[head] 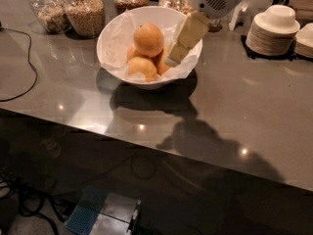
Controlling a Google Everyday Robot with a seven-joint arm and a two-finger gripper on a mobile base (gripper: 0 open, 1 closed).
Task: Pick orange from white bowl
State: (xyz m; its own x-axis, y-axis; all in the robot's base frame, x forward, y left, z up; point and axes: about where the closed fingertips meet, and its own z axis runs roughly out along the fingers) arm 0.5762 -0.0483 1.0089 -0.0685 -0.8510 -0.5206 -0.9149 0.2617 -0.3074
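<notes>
The gripper needs to grasp the sides of the top orange (149,41), resting on the paler oranges in the white bowl.
The white bowl (112,43), lined with crinkled white paper, stands on the grey counter at the back centre. It holds four oranges. The orange (148,39), round and deep orange, lies on top of three paler ones (141,67). My gripper (172,59) comes down from the upper right on a white arm. It hangs tilted over the bowl's right inner side, just right of the orange, and its tip is close to the lower right orange. It holds nothing that I can see.
Several glass jars of dry food (85,11) stand behind the bowl. Stacks of small white dishes (276,28) stand at the right. A black cable (27,67) lies on the counter at the left. The counter's front edge (146,148) runs across the middle.
</notes>
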